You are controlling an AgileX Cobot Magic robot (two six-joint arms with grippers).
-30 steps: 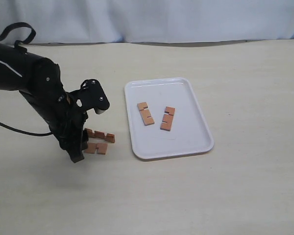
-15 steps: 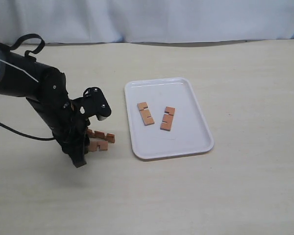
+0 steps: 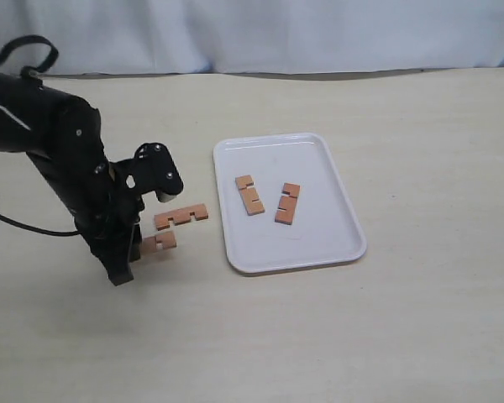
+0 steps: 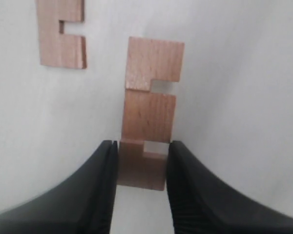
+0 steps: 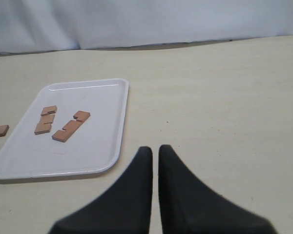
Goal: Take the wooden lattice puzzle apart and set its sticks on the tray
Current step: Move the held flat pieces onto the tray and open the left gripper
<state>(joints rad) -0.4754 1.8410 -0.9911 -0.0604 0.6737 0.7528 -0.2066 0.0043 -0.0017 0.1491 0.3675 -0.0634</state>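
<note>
Next, I set the held stick on the white tray (image 3: 307, 234), in front of the stick farther from my left gripper.
The lattice puzzle is apart; no assembled grid shows. Two reddish-brown notched sticks (image 3: 250, 194) (image 3: 287, 203) lie flat on the white tray (image 3: 319, 193). In the right wrist view they show as two sticks (image 5: 45, 120) (image 5: 71, 126) on the tray (image 5: 88, 102). Left of the tray, a third stick (image 3: 181, 217) lies flat on the table. My left gripper (image 3: 141, 248) is shut on the near end of the fourth stick (image 3: 161, 242). In the left wrist view the gripper (image 4: 141, 144) has both fingers against the sides of this stick (image 4: 150, 109). My right gripper (image 5: 155, 148) is shut and holds nothing.
The beige table (image 3: 420, 151) runs back to a white curtain (image 3: 319, 34). A black cable (image 3: 25, 222) trails from the left arm over the table's left side. The loose stick (image 4: 62, 34) lies to the left of the held one in the left wrist view.
The left arm shifted slightly left and its gripper closed on the nearer stick. The other table stick moved up and right and now lies flat, apart from the held one.
</note>
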